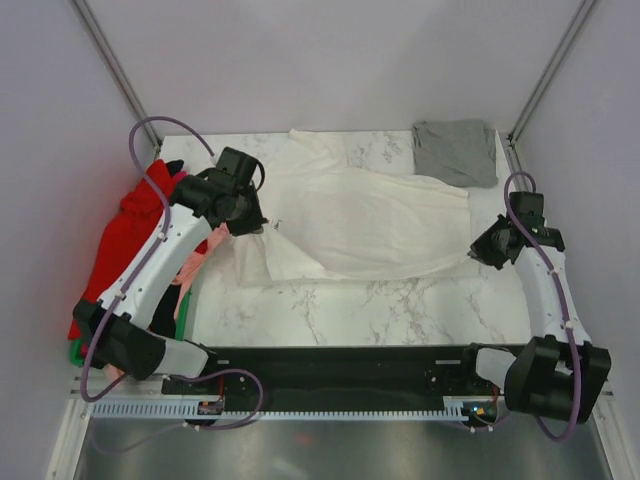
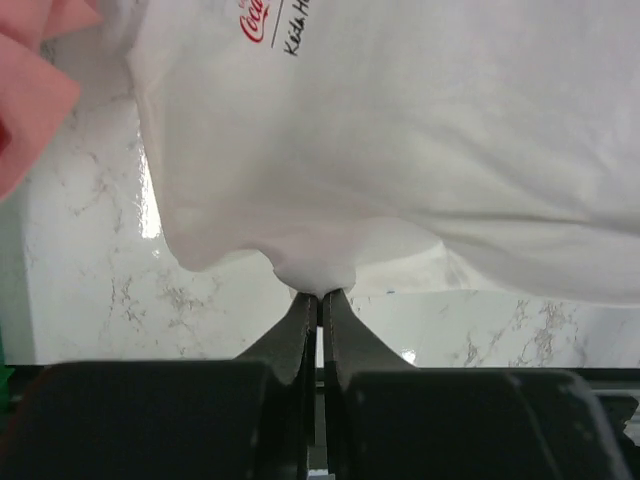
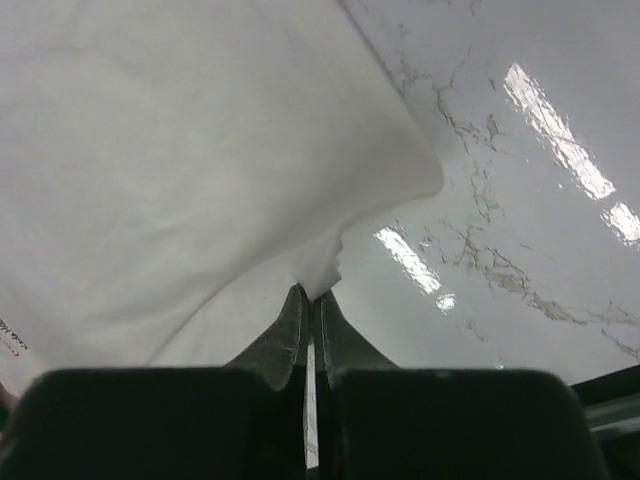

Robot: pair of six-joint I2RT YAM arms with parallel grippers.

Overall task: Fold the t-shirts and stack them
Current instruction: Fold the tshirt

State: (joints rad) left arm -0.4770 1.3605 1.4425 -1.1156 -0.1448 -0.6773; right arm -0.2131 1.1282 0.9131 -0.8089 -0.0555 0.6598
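Next, I open my left gripper, where the white t-shirt bunches while its near corner hangs loose, and take that corner (image 1: 242,283) with it before I straighten the t-shirt's edge.
A large white t-shirt (image 1: 360,215) lies spread across the middle of the marble table (image 1: 400,310). My left gripper (image 1: 247,226) is shut on its left edge, and the cloth (image 2: 330,150) bunches at the fingertips, with red Coca-Cola script at the top of the left wrist view. My right gripper (image 1: 480,250) is shut on the shirt's right edge, pinching a fold of white cloth (image 3: 200,180). A folded grey t-shirt (image 1: 457,150) rests at the far right corner. Red, pink and green t-shirts (image 1: 125,245) are heaped at the table's left edge.
Metal frame posts (image 1: 545,75) rise at the far corners, with plain walls behind. A black rail (image 1: 340,365) carrying the arm bases runs along the near edge. Bare marble shows in front of the white shirt.
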